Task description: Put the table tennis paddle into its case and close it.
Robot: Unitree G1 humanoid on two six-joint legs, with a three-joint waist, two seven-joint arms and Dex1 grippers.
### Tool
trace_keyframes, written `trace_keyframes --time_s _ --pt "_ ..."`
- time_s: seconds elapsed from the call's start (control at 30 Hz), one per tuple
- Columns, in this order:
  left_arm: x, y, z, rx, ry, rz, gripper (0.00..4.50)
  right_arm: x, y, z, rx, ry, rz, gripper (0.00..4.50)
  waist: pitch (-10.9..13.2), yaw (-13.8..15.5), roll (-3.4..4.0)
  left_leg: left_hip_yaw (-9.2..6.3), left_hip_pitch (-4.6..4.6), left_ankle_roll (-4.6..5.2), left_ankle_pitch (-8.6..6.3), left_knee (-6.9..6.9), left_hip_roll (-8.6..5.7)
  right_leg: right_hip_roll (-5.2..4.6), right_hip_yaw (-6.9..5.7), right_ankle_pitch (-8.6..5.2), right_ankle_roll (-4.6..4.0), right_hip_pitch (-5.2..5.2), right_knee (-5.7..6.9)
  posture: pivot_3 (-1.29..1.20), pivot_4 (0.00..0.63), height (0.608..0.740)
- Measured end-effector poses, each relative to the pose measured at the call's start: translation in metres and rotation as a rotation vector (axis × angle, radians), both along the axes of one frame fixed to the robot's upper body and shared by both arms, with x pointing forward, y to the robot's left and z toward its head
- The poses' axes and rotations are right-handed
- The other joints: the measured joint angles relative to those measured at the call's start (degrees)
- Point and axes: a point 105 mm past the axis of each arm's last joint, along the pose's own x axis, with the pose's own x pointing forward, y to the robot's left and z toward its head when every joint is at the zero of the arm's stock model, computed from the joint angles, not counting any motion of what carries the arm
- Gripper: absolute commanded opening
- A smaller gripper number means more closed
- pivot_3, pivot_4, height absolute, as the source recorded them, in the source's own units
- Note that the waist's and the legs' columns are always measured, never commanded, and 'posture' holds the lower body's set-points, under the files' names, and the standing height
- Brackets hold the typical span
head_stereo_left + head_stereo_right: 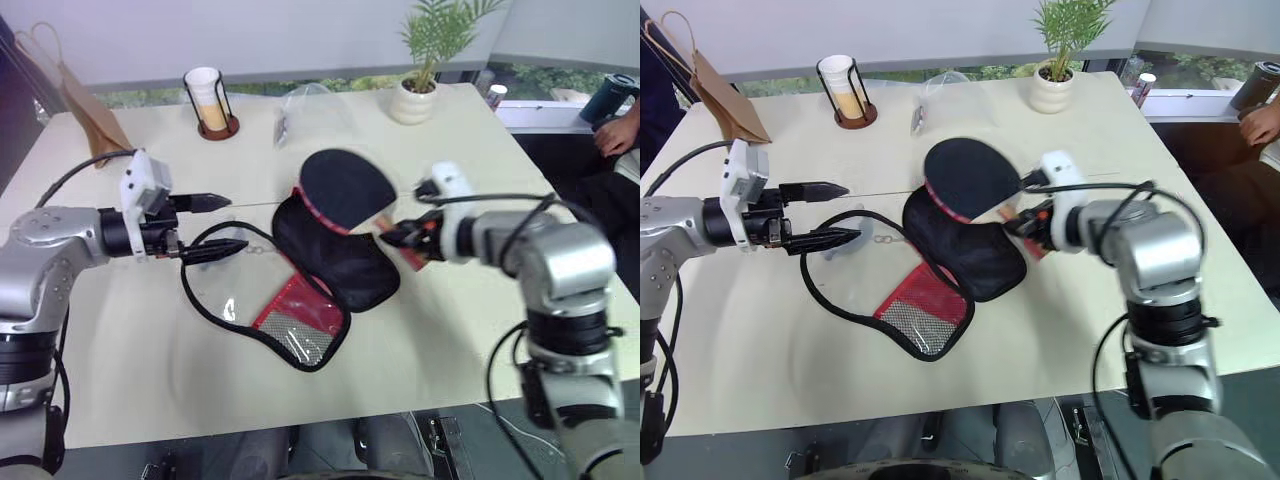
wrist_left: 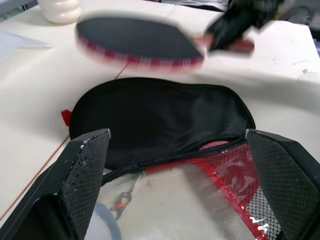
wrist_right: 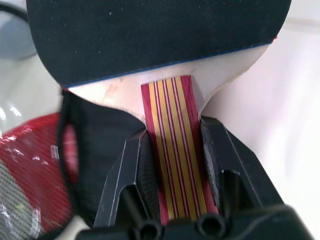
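The robot's right gripper needs to release the table tennis paddle inside the black half of the open case [image 1: 338, 241] [image 3: 102, 129], next to the red mesh flap. The paddle now hangs above the case's far end.
The table tennis paddle [image 1: 345, 187], black-faced with a red edge, hangs above the table over the far end of its case [image 1: 335, 250]. My right gripper [image 1: 400, 236] is shut on the paddle's striped handle [image 3: 172, 145], one finger on each side. The black case lies unzipped on the table, its red mesh flap [image 1: 300, 318] folded out toward me. My left gripper [image 1: 215, 226] is open at the case's left side, its fingers [image 2: 85, 175] spread around the flap's edge with nothing between them.
A cup in a wire holder [image 1: 210, 102] and a clear plastic bag [image 1: 300, 112] sit at the back of the table, a potted plant [image 1: 420, 80] back right, a brown paper bag [image 1: 85, 105] back left. A person's arm [image 1: 620, 135] shows at the far right.
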Motion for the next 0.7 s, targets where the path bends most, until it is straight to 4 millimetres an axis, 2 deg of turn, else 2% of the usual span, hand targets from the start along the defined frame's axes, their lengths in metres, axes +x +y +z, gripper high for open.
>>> trace_keyframes --time_s 0.2,0.57,0.7 --pt "0.0 0.001 -0.001 0.0 0.004 0.001 4.5 0.003 0.02 -0.009 -0.005 -0.007 -0.046 0.85 0.0 -0.35 -0.01 0.0 0.01 0.0 0.0 0.01 0.01 0.03 0.0 0.01 0.01 -0.01 0.02 0.0 0.15 0.74" --pt "-0.001 -0.002 -0.002 0.009 -0.005 0.011 4.5 0.012 0.027 -0.035 -0.07 0.028 -0.044 0.85 0.0 -0.6 -0.01 0.0 0.03 0.01 0.01 0.0 0.03 0.07 -0.01 0.01 0.01 -0.02 0.06 0.0 0.15 0.74" --pt "-0.002 -0.002 -0.004 0.012 -0.006 0.019 4.5 0.014 0.028 -0.038 -0.07 0.035 -0.041 0.85 0.0 -0.57 -0.01 0.0 0.03 0.01 0.01 0.0 0.03 0.07 -0.01 0.01 0.01 -0.02 0.05 0.0 0.15 0.74"
